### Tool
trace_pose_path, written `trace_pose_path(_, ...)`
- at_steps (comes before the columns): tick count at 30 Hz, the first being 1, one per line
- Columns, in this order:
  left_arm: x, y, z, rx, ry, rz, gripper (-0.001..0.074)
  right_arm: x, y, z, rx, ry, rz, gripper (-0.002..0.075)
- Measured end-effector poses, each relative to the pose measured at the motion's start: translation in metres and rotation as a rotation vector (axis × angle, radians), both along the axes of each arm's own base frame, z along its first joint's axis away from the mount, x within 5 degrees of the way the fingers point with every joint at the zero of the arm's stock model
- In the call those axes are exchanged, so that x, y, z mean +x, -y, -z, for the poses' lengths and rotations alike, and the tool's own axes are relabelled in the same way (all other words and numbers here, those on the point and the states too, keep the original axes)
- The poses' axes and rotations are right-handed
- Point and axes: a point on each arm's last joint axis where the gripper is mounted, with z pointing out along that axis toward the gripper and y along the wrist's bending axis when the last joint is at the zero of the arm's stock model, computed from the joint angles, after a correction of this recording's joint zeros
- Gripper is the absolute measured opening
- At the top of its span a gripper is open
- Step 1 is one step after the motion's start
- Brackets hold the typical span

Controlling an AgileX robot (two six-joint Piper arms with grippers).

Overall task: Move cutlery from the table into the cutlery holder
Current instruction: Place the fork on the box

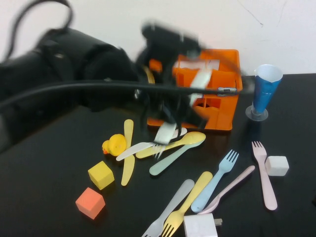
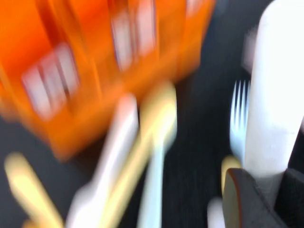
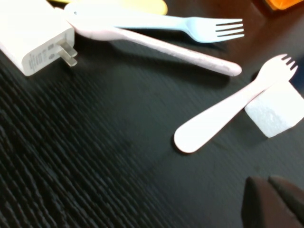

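Next, my left gripper releases the white fork, now just in front of the holder, in the middle compartment of the orange cutlery holder [image 1: 198, 84] [image 2: 124, 13].
My left gripper [image 1: 182, 106] hangs just in front of the orange cutlery holder [image 1: 222, 106], shut on a tilted white piece of cutlery [image 1: 166, 132]. In the left wrist view the white handle [image 2: 278, 95] sits between the jaws, with the blurred holder [image 2: 71, 57] beyond. On the black table [image 1: 49, 187] lie a yellow knife [image 1: 128, 153], yellow spoon [image 1: 187, 139], mint spoon [image 1: 170, 160], blue fork [image 1: 216, 181], pink spoon [image 1: 232, 187] and pink fork [image 1: 264, 173]. My right gripper [image 3: 273, 199] is shut and empty, low over the table near the pink fork [image 3: 228, 111].
A yellow duck [image 1: 114, 144], yellow cube [image 1: 100, 175] and orange cube [image 1: 90, 202] sit left of the cutlery. A white cube [image 1: 276, 165] touches the pink fork. A white charger [image 1: 200, 225] lies at the front. A blue cone cup [image 1: 265, 91] stands right of the holder.
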Motion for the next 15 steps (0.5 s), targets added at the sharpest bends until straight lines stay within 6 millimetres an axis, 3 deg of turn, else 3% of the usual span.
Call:
trace_pose_path(8, 0.013, 0.008, -0.043, -0.295, 0.371, -0.02, 0.0112, 0.0, 0.0, 0.0, -0.001, 0.001, -0.002, -0.0003)
trace_pose_path(15, 0.026, 0.015, -0.053, -0.434, 0.537, -0.037, 0.0112, 0.0, 0.0, 0.0, -0.001, -0.003, -0.005, -0.0003)
